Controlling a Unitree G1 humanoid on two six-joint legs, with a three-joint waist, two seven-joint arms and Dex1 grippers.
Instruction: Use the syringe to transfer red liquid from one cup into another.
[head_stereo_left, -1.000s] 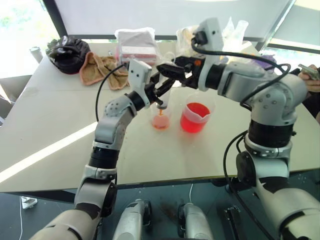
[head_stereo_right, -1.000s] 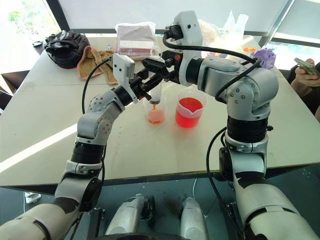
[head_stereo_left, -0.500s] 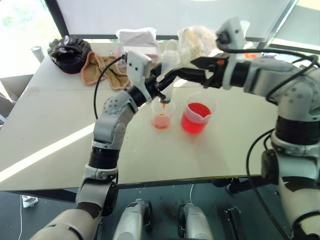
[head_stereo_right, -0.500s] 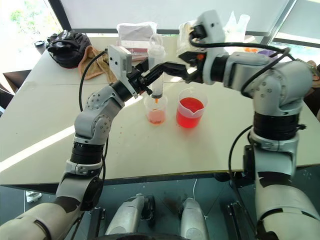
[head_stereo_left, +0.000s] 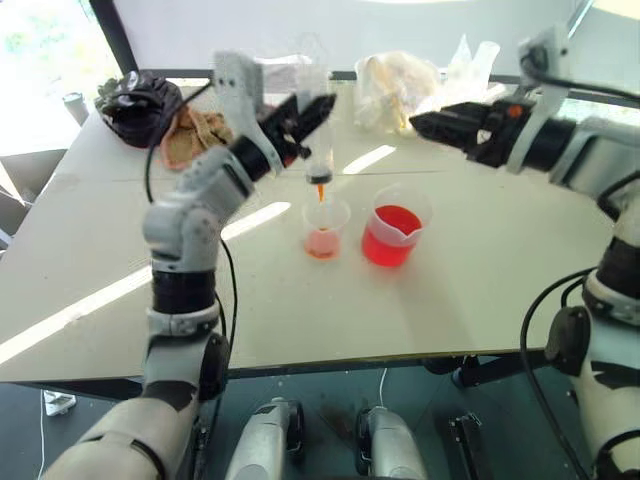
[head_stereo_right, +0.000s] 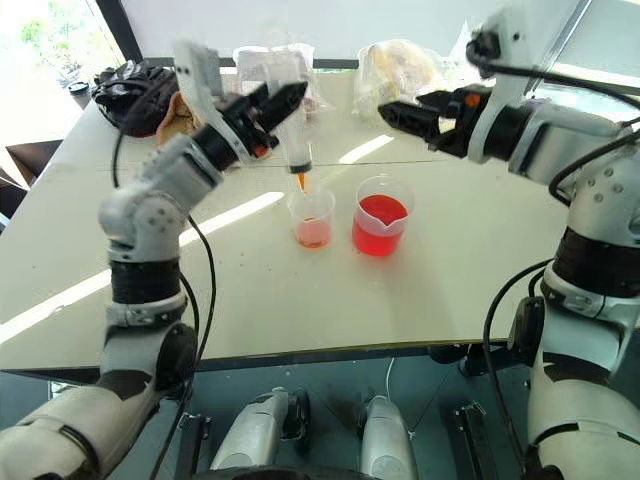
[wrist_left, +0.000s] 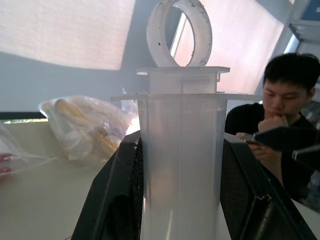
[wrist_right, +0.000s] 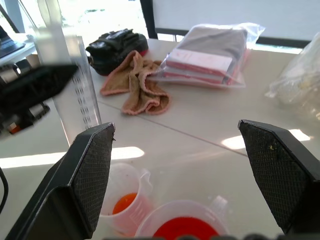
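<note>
The robot's left gripper should release the clear syringe on the table (head_stereo_left: 273, 243) next to the smaller clear cup, away from the beaker. The syringe now hangs upright just above that cup.
My left gripper (head_stereo_left: 303, 112) is shut on the barrel of the clear syringe (head_stereo_left: 318, 135), holding it upright. Its orange tip hangs just above the smaller clear cup (head_stereo_left: 326, 228), which holds a little red liquid (head_stereo_left: 322, 245). In the left wrist view the syringe (wrist_left: 180, 150) stands between the black fingers (wrist_left: 112, 200), its ring plunger pushed down to the flange. The wider spouted beaker (head_stereo_left: 394, 235) of red liquid stands to the right of the small cup. My right gripper (head_stereo_left: 428, 122) is open, up and to the right of the syringe, apart from it.
At the back of the table (head_stereo_left: 480, 300) lie a black bag (head_stereo_left: 138, 100), a tan cloth (head_stereo_left: 195, 135), a plastic-wrapped package (wrist_right: 205, 62) and a clear bag of goods (head_stereo_left: 405, 80). A person (wrist_left: 280, 130) sits beyond the table's right side.
The left gripper lifted the syringe up out of the small cup and slightly left. The right gripper drew away to the right from the syringe's top.
</note>
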